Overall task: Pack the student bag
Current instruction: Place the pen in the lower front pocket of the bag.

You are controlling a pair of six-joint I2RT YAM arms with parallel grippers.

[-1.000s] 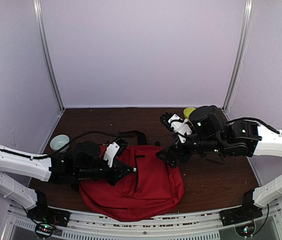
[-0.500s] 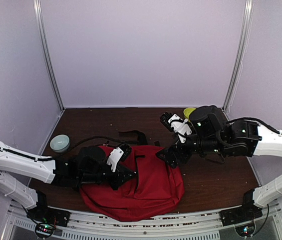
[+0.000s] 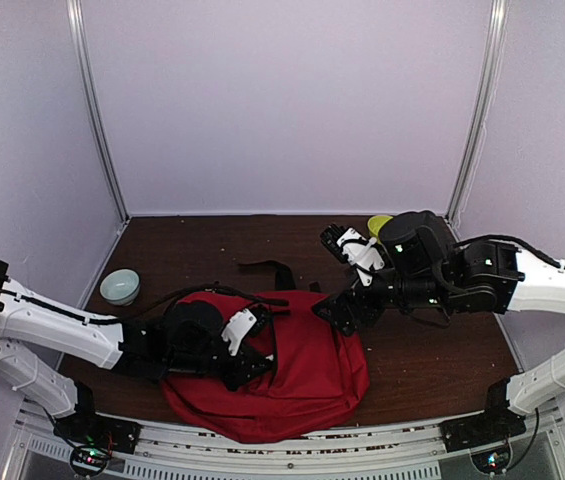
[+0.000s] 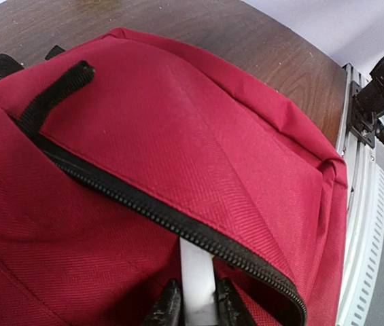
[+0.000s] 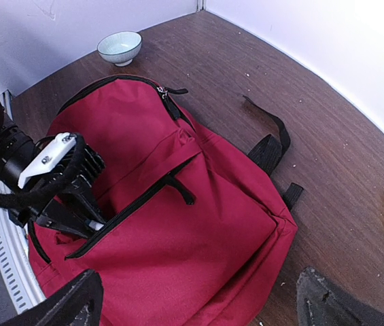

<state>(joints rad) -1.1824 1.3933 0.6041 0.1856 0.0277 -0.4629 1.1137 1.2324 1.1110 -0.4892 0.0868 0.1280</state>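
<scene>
Next, my right gripper moves to the front pocket zipper's black pull tab [image 3: 280, 313] [image 5: 182, 191] on the student bag and closes on it there.
The student bag [image 3: 312, 375] lies flat on the table, red with black zippers, its front pocket zipper [image 4: 144, 204] undone. My left gripper [image 3: 254, 363] rests on the bag's left half, its tips at the pocket mouth. In the left wrist view that gripper [image 4: 197, 307] is shut on a flat white piece [image 4: 196, 268] whose far end goes under the zipper edge into the pocket. My right gripper [image 3: 347, 310] hangs open above the bag's right edge, holding nothing; in its own view its spread fingers [image 5: 66, 305] frame the bag [image 5: 198, 244] below.
A pale bowl [image 3: 119, 285] sits at the left of the table, also in the right wrist view [image 5: 119, 47]. A yellow-green object [image 3: 378, 224] lies at the back right. Black straps [image 3: 272, 270] trail behind the bag. The metal rail [image 4: 365, 204] runs close to the bag's near side.
My left arm has slid right and nearer along the bag, bringing its tips down to the pocket opening. The right arm has not moved.
</scene>
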